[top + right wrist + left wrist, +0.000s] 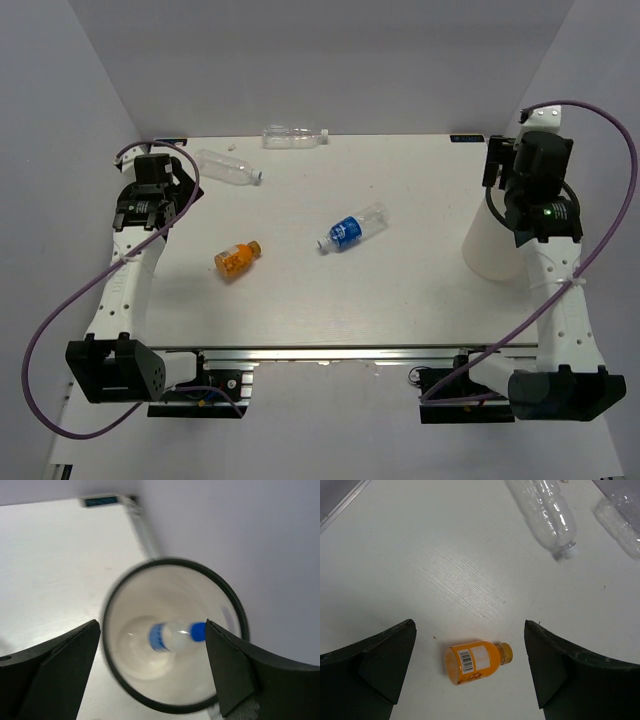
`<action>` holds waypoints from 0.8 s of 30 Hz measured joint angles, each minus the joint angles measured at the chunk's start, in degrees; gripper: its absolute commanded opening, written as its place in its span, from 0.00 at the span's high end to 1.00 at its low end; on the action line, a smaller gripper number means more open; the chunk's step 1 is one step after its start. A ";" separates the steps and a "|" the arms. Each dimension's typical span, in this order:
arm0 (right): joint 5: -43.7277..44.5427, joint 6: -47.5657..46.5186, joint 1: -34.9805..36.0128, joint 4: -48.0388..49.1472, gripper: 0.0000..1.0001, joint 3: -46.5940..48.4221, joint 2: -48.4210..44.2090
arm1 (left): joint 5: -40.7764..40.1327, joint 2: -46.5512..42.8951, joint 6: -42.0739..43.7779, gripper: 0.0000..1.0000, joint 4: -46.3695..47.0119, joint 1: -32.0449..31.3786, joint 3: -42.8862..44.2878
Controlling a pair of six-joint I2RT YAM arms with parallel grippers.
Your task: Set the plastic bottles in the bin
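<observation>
My left gripper is going to close on the bottom end of the orange bottle [229, 264] [459, 665], because the cap end should stay free for my right gripper.
A stubby orange bottle [237, 258] lies on the table left of centre. In the left wrist view this orange bottle [477, 661] shows low between the fingers, well below them. A clear bottle with a blue label [352, 228] lies mid-table. One clear unlabelled bottle [228, 167] lies at the back left, another [295, 136] at the back edge; both show in the left wrist view [547, 515] [620, 520]. My left gripper [155, 200] [470, 630] is open and empty. My right gripper [512, 185] [152, 625] is open over the white bin [488, 250] [130, 605]. A blue-labelled bottle [175, 636] lies blurred inside it.
Grey walls enclose the table on the left, back and right. The bin stands at the right edge against the wall. A purple cable loops beside each arm.
</observation>
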 measured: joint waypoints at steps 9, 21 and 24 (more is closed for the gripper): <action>-42.25 -23.67 9.46 1.42 0.10 9.33 -0.20 | -1.16 0.24 -0.48 0.02 -1.95 0.00 0.00; -54.73 -55.30 28.06 -15.67 0.11 13.46 30.03 | -0.76 -1.55 -1.42 0.02 -2.47 0.00 -3.13; -53.29 -56.98 29.53 -17.90 0.11 17.66 36.94 | -0.61 -2.29 -1.66 0.02 -2.86 0.00 -4.39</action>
